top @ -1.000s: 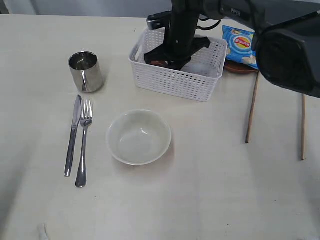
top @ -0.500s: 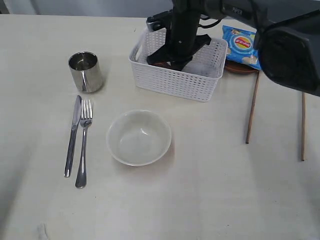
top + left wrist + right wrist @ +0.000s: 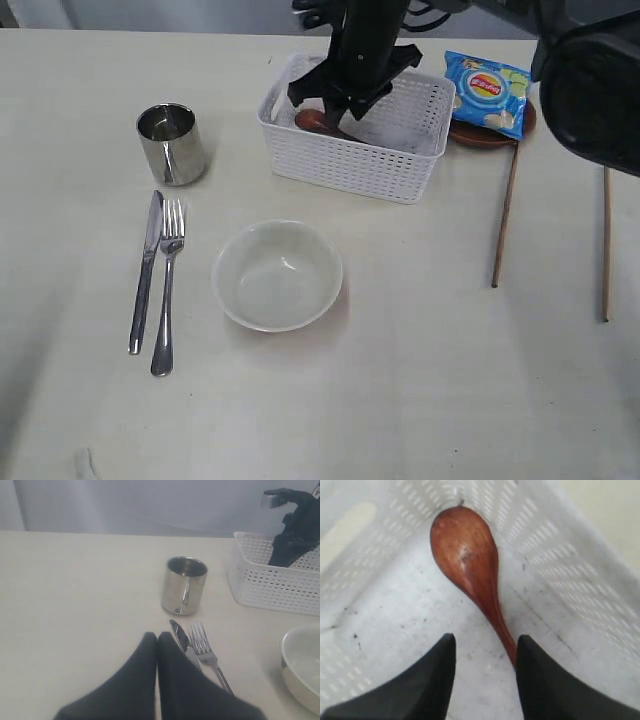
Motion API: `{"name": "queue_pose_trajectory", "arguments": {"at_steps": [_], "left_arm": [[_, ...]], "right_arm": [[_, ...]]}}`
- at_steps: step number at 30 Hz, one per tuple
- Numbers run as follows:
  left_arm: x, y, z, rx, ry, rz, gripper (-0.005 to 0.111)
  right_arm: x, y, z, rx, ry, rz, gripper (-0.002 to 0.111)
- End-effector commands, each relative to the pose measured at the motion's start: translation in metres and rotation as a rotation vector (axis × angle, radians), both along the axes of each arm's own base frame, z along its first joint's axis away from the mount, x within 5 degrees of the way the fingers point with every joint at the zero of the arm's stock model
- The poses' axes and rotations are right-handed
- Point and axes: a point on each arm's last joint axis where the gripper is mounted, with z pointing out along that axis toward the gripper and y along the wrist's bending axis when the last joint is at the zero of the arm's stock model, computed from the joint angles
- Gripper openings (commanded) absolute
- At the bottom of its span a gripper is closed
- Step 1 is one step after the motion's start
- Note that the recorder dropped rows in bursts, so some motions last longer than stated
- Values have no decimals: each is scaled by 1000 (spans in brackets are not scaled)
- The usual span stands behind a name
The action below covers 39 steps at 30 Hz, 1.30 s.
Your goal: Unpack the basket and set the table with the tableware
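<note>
The handle of the wooden spoon runs under one finger of my open right gripper, so I should move forward and grip the spoon's neck [image 3: 490,603] before I lift it out.
The white lattice basket [image 3: 350,165] stands at the back of the cream table [image 3: 420,400]. A reddish-brown wooden spoon [image 3: 467,555] lies on the basket floor, its bowl showing in the exterior view [image 3: 312,120]. My right gripper [image 3: 485,645] hangs open inside the basket, and the spoon's handle runs along one finger [image 3: 540,680]. A steel cup [image 3: 172,143], knife [image 3: 146,270], fork [image 3: 168,285] and cream bowl [image 3: 278,275] lie on the table. My left gripper [image 3: 157,637] is shut and empty, well away from the knife and out of the exterior view [image 3: 179,634].
A blue chip bag [image 3: 487,90] lies on a dark-brown plate [image 3: 485,137] to the right of the basket. Two brown chopsticks [image 3: 505,215] [image 3: 605,245] lie apart at the right. The right arm [image 3: 365,50] rises over the basket.
The right gripper has gone from shut to open and lifted a little inside the basket. The spoon's bowl now shows at the basket's left end. The left gripper has not moved.
</note>
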Motion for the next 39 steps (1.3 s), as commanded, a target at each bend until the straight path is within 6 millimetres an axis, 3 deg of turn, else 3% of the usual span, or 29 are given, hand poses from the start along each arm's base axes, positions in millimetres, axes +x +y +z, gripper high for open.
{"name": "queue_pose_trajectory", "arguments": {"at_steps": [1, 10, 13, 14, 18, 20, 26, 28, 31, 34, 39], "left_arm": [[0, 0, -1, 3, -3, -5, 0], [0, 0, -1, 3, -3, -5, 0], [0, 0, -1, 3, -3, -5, 0], [0, 0, -1, 3, -3, -5, 0], [0, 0, -1, 3, -3, -5, 0], [0, 0, -1, 3, -3, -5, 0], [0, 0, -1, 3, -3, -5, 0], [0, 0, -1, 3, -3, -5, 0], [0, 0, -1, 3, -3, -5, 0], [0, 0, -1, 3, -3, -5, 0], [0, 0, -1, 3, -3, -5, 0]], "right_arm": [[1, 7, 2, 114, 14, 4, 38], [4, 6, -18, -5, -27, 98, 39], [4, 6, -24, -10, -13, 100, 50], [4, 6, -32, -18, 5, 100, 56], [3, 5, -60, -45, 57, 101, 56], [3, 4, -67, -62, 64, 106, 47], [4, -1, -71, -121, 59, 126, 0], [4, -2, -71, -136, 56, 129, -1], [6, -3, -64, -143, 35, 130, -1], [7, -2, -44, -122, -14, 128, -1], [9, -1, 14, -69, -123, 119, -1]]}}
